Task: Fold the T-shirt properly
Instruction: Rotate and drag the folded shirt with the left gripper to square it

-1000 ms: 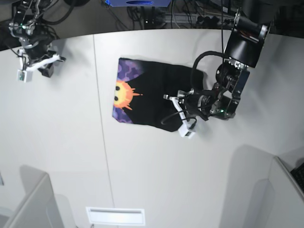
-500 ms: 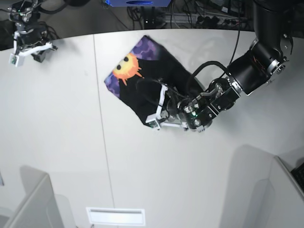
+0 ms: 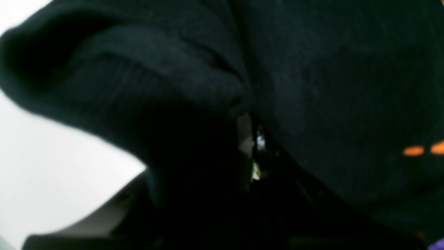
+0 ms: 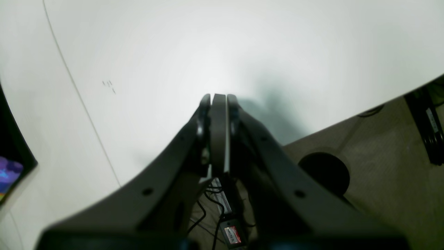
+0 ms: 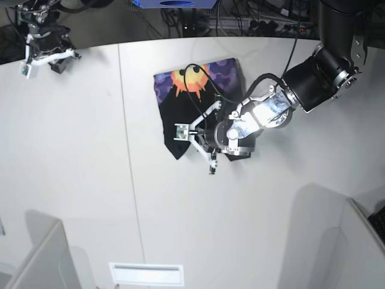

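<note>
My left gripper will let go of the T-shirt flat on the white table, a little closer to the seam [image 5: 189, 111].
The T-shirt [image 5: 180, 111] lies folded on the white table [image 5: 90, 180], black with its sun-face print [image 5: 187, 80] turned toward the far edge. My left gripper [image 5: 194, 144] sits at the middle of the shirt's near edge, shut on the cloth. Black fabric of the T-shirt [image 3: 312, 86] fills the left wrist view and hides the fingers there. My right gripper [image 5: 45, 55] hangs at the table's far left corner, away from the shirt. In its own view the right gripper [image 4: 218, 100] is shut on nothing, and a corner of the T-shirt [image 4: 12, 152] shows at the left edge.
A seam [image 5: 129, 150] runs across the table left of the shirt. Grey partitions [image 5: 36, 259] stand at the near corners, and a white slotted plate [image 5: 146, 274] lies at the near edge. Beyond the table edge by the right gripper is floor with cables [image 4: 426, 121].
The left gripper swung left across the table with the shirt, turning it so the sun print went from the left side to the far side. The right gripper shifted slightly at its corner.
</note>
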`<state>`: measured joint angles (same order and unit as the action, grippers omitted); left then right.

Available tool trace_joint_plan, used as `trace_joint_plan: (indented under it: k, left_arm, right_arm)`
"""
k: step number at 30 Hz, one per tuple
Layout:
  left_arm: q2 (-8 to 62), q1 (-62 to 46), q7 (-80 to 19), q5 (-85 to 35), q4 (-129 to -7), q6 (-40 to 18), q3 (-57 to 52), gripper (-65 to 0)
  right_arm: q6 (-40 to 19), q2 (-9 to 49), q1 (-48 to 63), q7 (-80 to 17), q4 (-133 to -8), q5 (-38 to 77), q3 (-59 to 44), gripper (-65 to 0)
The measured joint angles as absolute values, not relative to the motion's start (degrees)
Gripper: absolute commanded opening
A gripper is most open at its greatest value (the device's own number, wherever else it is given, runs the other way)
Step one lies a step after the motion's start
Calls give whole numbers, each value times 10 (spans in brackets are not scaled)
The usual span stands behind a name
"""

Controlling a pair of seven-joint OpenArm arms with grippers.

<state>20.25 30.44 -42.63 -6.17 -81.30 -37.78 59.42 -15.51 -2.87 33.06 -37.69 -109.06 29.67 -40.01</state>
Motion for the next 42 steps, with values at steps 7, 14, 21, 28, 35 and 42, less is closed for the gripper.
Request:
trace_joint_plan:
  k: [7,14,21,28,35,42]
  left_arm:
    - [180,308,-427,-44,-808,-391,598,-650]
    - [151,304,-426,-44,-807,-395,601,-650]
    - [147,305,-426,-45,-807,-395,601,-650]
    - [147,303,-427,-45,-807,-395,601,-650]
    - [148,305,-427,-46,-807,-396,598,-650]
    - [147,306,-428,-46,-807,-397,596,-370]
  right_arm:
    - [-155,-29,330,-375,-1091,296,-400,-650]
    - [-155,-29,328,-376,-1091,295,-400,-650]
    - [-155,-29,321,-375,-1086,297,-400,-650]
    - [-155,-28,313,-375,-1065,296,-400,-650]
    - [-155,-27,312,-375,-1065,295,-400,-650]
    - [-155,-27,307,-375,-1065,296,-400,-650]
